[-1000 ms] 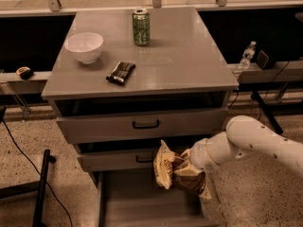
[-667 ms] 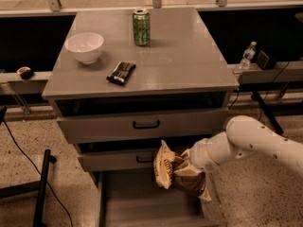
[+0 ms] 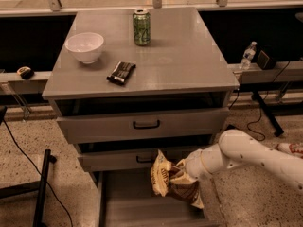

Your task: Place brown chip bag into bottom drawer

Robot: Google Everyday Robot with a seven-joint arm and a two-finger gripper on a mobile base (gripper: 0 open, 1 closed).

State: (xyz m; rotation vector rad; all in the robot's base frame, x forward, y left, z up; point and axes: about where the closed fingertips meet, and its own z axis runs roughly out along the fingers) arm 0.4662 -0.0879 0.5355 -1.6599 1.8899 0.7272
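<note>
The brown chip bag, now hanging over the open bottom drawer, will be let go by my gripper on the bottom drawer's grey bottom (image 3: 168, 191), toward the side nearest my arm.
The brown chip bag (image 3: 171, 182) is crumpled, dark brown with cream-yellow edges. It hangs over the open bottom drawer (image 3: 137, 207), a plain grey tray pulled out at the foot of the cabinet. My gripper (image 3: 183, 171) comes in from the right on a white arm and is shut on the bag's upper right part. The bag is held above the drawer floor, in front of the middle drawer's handle.
On the cabinet top stand a white bowl (image 3: 84, 47), a green can (image 3: 141, 27) and a small flat black packet (image 3: 121, 72). The two upper drawers (image 3: 142, 125) have black handles. A water bottle (image 3: 247, 55) stands on the right ledge. Cables and a black stand leg (image 3: 41, 188) are on the floor.
</note>
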